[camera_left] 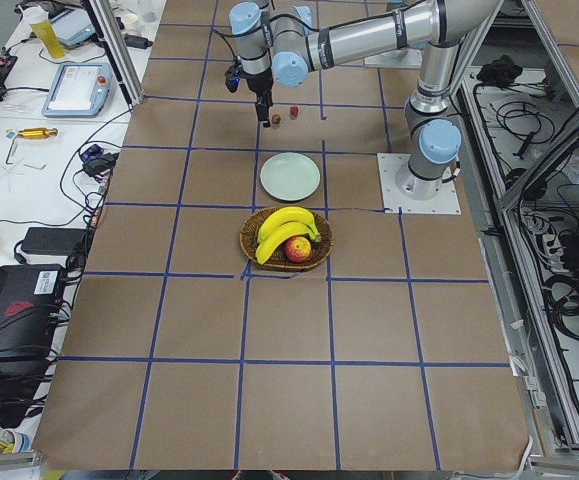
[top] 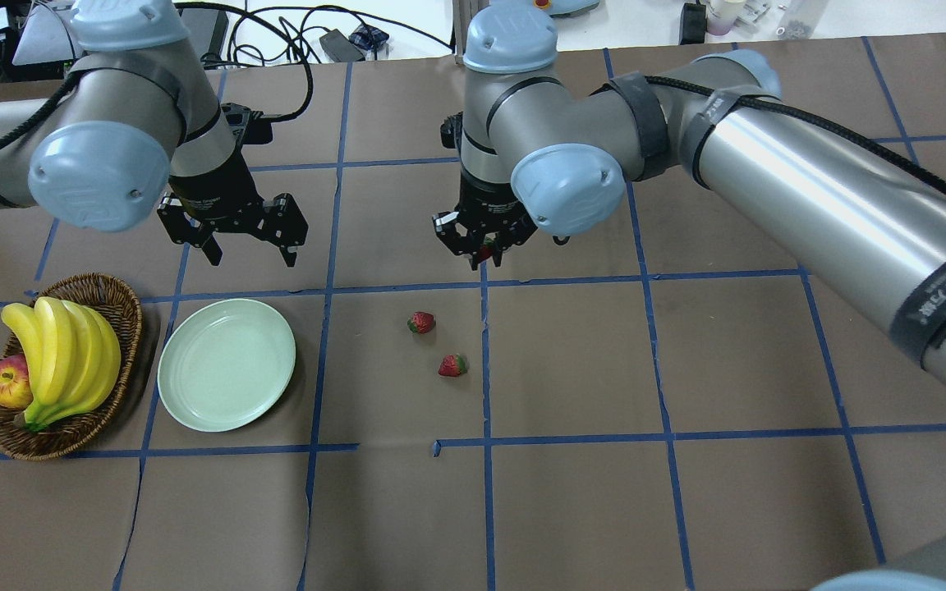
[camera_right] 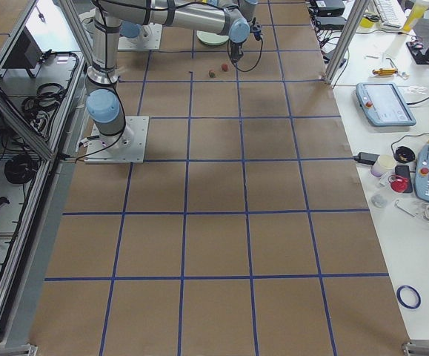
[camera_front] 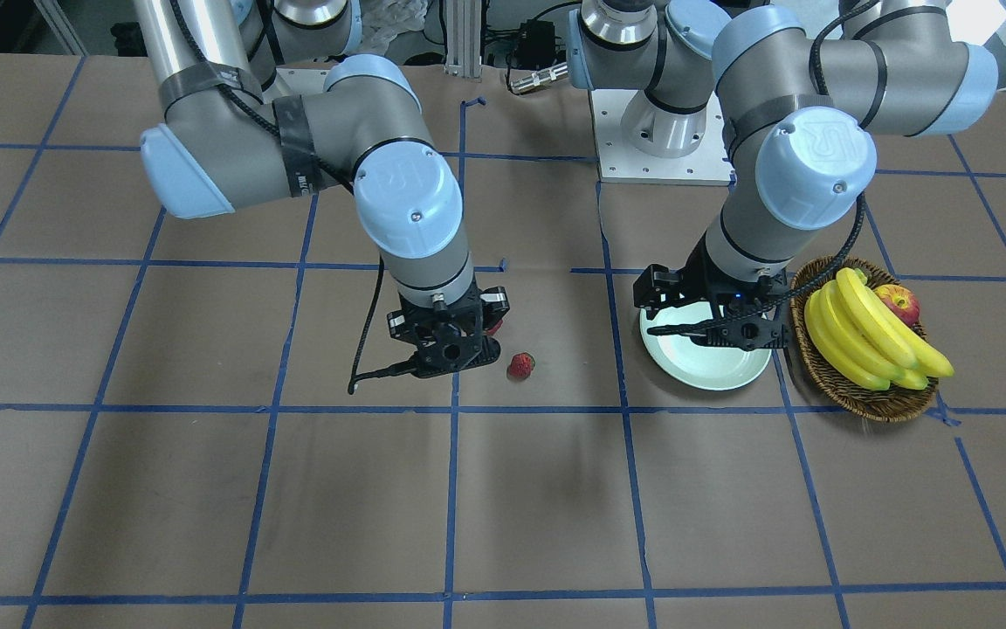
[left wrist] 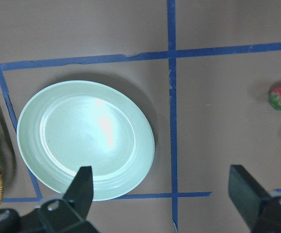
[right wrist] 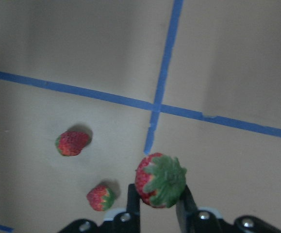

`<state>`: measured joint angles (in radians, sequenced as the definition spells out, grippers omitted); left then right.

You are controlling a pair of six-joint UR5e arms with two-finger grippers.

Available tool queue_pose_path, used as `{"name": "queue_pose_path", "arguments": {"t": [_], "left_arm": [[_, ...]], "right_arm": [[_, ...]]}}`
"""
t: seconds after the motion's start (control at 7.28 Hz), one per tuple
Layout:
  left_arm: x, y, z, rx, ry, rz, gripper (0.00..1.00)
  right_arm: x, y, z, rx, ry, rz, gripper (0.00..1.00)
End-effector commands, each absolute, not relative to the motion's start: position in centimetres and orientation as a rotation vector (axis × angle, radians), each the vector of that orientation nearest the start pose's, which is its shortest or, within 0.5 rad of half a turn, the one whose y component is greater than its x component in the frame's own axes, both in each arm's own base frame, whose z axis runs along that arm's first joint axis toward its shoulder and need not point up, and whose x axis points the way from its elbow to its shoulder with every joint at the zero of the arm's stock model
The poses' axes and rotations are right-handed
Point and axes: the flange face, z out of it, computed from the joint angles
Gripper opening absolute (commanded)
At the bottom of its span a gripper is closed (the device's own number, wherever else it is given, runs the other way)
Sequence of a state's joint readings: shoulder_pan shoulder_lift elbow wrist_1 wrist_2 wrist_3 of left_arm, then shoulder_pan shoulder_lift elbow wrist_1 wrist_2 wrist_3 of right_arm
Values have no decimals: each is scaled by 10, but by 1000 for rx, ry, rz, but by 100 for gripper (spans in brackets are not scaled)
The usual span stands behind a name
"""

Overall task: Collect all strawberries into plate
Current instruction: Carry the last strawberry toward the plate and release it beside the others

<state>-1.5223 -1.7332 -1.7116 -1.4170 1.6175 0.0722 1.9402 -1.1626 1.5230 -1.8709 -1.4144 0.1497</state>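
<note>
My left gripper will take the strawberry from my right gripper, once it lies on the table (camera_front: pixel 575 347) (left wrist: pixel 216 116) between the plate and the other strawberries.
My right gripper (top: pixel 483 261) is shut on a strawberry (right wrist: pixel 159 180) with its green top toward the wrist camera, held above the table. Two more strawberries (top: pixel 421 322) (top: pixel 453 365) lie on the brown table between the right gripper and the plate; they also show in the right wrist view (right wrist: pixel 72 142) (right wrist: pixel 100 197). The pale green plate (top: pixel 227 364) is bare. My left gripper (top: pixel 247 250) is open and empty, hovering roughly over the plate. In the left wrist view the plate (left wrist: pixel 86 141) lies below the fingers (left wrist: pixel 82 187).
A wicker basket (top: pixel 116 300) with bananas (top: pixel 62 353) and a red apple (top: pixel 6 384) stands directly left of the plate. Blue tape lines grid the brown table. The right arm's long forearm stretches over the table's right half.
</note>
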Motion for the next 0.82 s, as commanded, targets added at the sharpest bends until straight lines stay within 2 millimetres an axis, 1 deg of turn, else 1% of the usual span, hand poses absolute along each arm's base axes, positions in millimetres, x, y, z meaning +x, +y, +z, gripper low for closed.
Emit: {"name": "queue_pose_path", "arguments": {"t": [0.0,0.14,0.27,0.41,0.55,0.69], "left_arm": [[-82,-532,366,30,3100,197,100],[-81,-532,366,25,3106,194,100],[-80,-532,365,21,3108,198,100],[-81,-532,364,15,3112,200,100],[-81,-533,366,15,3112,193,100],[-81,-533,364,18,3112,198,100]], "right_arm": [[419,-512,300,-376,2914,136,0],[436,-508,281,-416,2883,152,0],[454,-498,264,-437,2830,214,0],[470,-491,252,-459,2794,218,0],[475,-487,231,-473,2799,258,0],[482,-481,221,-488,2801,280,0]]}}
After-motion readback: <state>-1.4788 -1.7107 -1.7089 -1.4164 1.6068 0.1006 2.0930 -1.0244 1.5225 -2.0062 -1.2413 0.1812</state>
